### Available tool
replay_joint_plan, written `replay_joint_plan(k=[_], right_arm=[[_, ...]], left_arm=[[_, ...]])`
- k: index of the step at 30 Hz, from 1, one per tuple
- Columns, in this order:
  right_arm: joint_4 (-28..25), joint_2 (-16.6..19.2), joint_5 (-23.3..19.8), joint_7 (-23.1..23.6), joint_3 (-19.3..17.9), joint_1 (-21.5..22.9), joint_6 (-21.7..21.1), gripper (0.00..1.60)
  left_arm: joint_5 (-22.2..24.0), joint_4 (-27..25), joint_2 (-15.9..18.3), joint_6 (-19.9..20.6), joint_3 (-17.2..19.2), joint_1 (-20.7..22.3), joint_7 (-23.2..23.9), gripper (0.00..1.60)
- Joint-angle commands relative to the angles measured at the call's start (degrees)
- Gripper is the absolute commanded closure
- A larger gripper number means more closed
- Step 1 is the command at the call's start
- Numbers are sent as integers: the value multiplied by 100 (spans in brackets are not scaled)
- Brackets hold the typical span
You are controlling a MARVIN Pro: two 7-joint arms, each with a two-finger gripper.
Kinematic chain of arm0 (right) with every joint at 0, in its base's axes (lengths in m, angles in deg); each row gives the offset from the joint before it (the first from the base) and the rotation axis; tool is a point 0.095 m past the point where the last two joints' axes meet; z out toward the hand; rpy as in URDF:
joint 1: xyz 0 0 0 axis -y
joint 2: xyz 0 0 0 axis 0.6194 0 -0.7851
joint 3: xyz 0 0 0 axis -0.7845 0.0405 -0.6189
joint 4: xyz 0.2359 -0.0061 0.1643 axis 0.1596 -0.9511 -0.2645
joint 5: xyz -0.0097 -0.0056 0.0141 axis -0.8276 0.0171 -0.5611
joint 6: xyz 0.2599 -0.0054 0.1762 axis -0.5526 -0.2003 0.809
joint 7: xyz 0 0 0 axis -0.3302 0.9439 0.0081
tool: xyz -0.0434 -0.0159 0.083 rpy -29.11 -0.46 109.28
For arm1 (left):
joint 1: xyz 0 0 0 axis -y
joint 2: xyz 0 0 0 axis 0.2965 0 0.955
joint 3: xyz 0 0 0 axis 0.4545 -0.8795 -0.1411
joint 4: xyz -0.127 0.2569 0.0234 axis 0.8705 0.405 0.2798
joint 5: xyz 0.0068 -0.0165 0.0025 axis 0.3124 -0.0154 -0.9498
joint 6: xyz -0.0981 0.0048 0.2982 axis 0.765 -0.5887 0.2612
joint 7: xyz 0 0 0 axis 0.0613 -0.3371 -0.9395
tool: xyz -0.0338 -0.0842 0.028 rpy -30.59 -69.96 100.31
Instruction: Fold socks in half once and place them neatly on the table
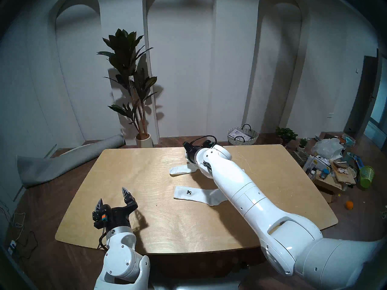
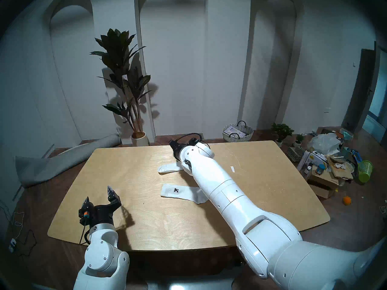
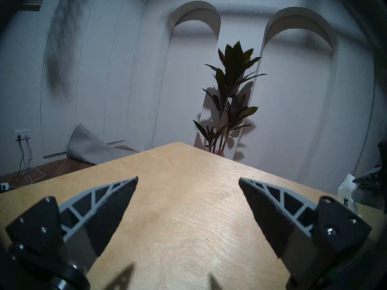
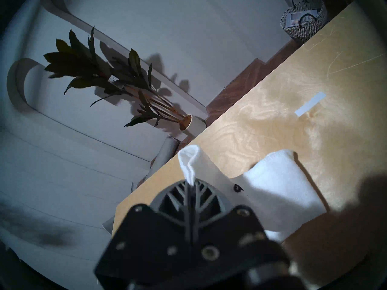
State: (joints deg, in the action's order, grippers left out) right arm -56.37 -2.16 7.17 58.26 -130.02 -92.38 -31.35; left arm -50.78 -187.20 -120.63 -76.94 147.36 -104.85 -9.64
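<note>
I should let go of the far sock with my right gripper, flat on the table (image 1: 188,170) (image 4: 255,200) just past the near sock.
Two white socks lie on the light plywood table (image 1: 146,220). The near sock (image 1: 196,194) lies flat mid-table with its black logo up. The far sock (image 1: 181,169) has its toe on the table and its cuff lifted. In the right wrist view my right gripper (image 4: 190,181) is shut on that cuff, and the sock's body (image 4: 278,182) drapes down to the table. In the head views the right wrist hides these fingers. My left gripper (image 1: 112,195) is open and empty above the table's near left part, well apart from both socks.
A small white paper strip (image 2: 232,168) lies on the table right of my right arm. Beyond the far edge stand a potted plant (image 1: 129,84) and a woven basket (image 1: 242,135). A rolled grey mat (image 1: 69,159) lies left. Floor clutter (image 1: 330,164) sits right.
</note>
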Motion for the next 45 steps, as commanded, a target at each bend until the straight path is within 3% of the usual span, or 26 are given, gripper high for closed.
replay_joint_plan(k=[1, 13, 27, 29, 33, 34, 36, 37, 38, 45], right_arm=[[-100, -93, 75, 32, 129, 56, -22, 160], [-59, -120, 112, 49, 292, -64, -33, 160], [369, -251, 302, 276, 628, 58, 34, 160], [421, -269, 329, 297, 668, 79, 44, 126], [539, -320, 327, 342, 708, 121, 44, 117], [552, -322, 311, 405, 713, 123, 30, 100], [538, -338, 300, 388, 718, 117, 29, 84], [529, -340, 299, 392, 725, 116, 31, 19], [520, -349, 253, 393, 700, 101, 7, 0], [97, -355, 48, 225, 633, -93, -120, 0]], left_arm=[[-53, -146, 11, -159, 18, -30, -10, 0], [-42, -159, 41, -203, 15, -38, -59, 0], [-2, -208, 15, -279, 111, -88, -128, 0], [19, -199, 12, -306, 131, -101, -125, 0], [29, -206, 4, -340, 154, -128, -133, 0], [34, -215, 1, -350, 164, -138, -135, 0], [41, -225, -2, -369, 177, -151, -136, 0], [40, -228, -4, -375, 182, -156, -135, 0], [34, -228, -5, -384, 185, -158, -137, 0], [31, -246, 6, -398, 205, -169, -108, 0]])
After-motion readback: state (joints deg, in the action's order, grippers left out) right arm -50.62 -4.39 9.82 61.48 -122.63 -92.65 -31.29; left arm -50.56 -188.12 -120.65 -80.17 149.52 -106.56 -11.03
